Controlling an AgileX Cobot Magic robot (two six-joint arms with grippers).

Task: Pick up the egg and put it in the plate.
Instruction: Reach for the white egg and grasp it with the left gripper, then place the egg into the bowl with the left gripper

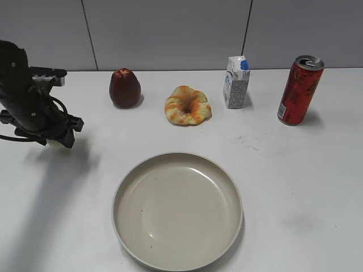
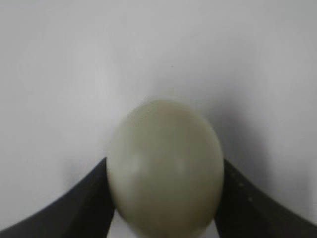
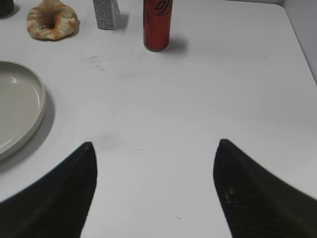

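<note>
Next, my left gripper releases the egg, now low at the table's left side, near the middle of the beige plate [image 1: 190, 202], a little toward the small white carton.
The pale cream egg [image 2: 166, 144] fills the left wrist view, with a black finger of my left gripper [image 2: 165, 166] pressed against each of its sides. In the exterior view my left gripper [image 1: 58, 137] hangs low at the far left of the table, and only a pale sliver of the egg [image 1: 55, 145] shows under it. The beige plate [image 1: 177, 211] lies at the front middle, to the right of that gripper. Its rim also shows in the right wrist view [image 3: 38, 106]. My right gripper [image 3: 154, 145] is open and empty above bare table, right of the plate.
Along the back stand a dark red apple [image 1: 125, 88], an orange-yellow ring pastry [image 1: 188, 106], a small white carton [image 1: 236, 83] and a red can [image 1: 300, 90]. A grey wall runs behind the table.
</note>
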